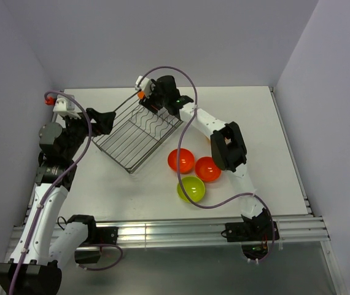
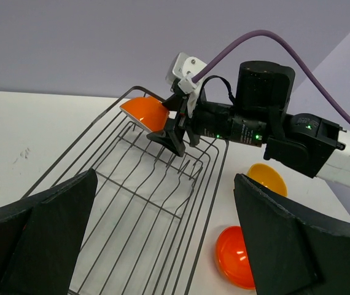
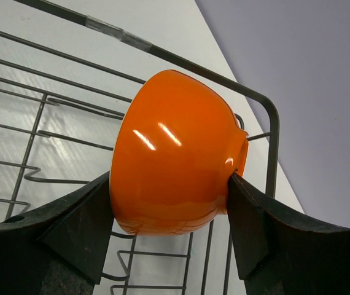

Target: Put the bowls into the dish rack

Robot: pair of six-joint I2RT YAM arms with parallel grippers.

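Observation:
The orange-red bowl will go down from my right gripper onto the wires just inside the dish rack's far corner (image 1: 148, 107) (image 3: 150, 178), where I will set it.
The dish rack (image 1: 132, 136) lies at an angle at the table's middle left, with nothing inside it. My right gripper (image 1: 145, 96) is shut on an orange-red bowl (image 3: 175, 172), held on its side just above the rack's far corner (image 3: 268, 123). The bowl also shows in the left wrist view (image 2: 144, 112). My left gripper (image 1: 105, 119) is open and empty at the rack's left edge, its wide jaws over the wires (image 2: 156, 215). Two red-orange bowls (image 1: 180, 160) (image 1: 207, 169) and a lime green bowl (image 1: 191, 188) sit right of the rack. A yellow-orange bowl (image 2: 266, 178) lies under the right arm.
The right arm (image 1: 224, 141) stretches across the table above the loose bowls, with its purple cable looping over them. Walls close in the table at the back and on both sides.

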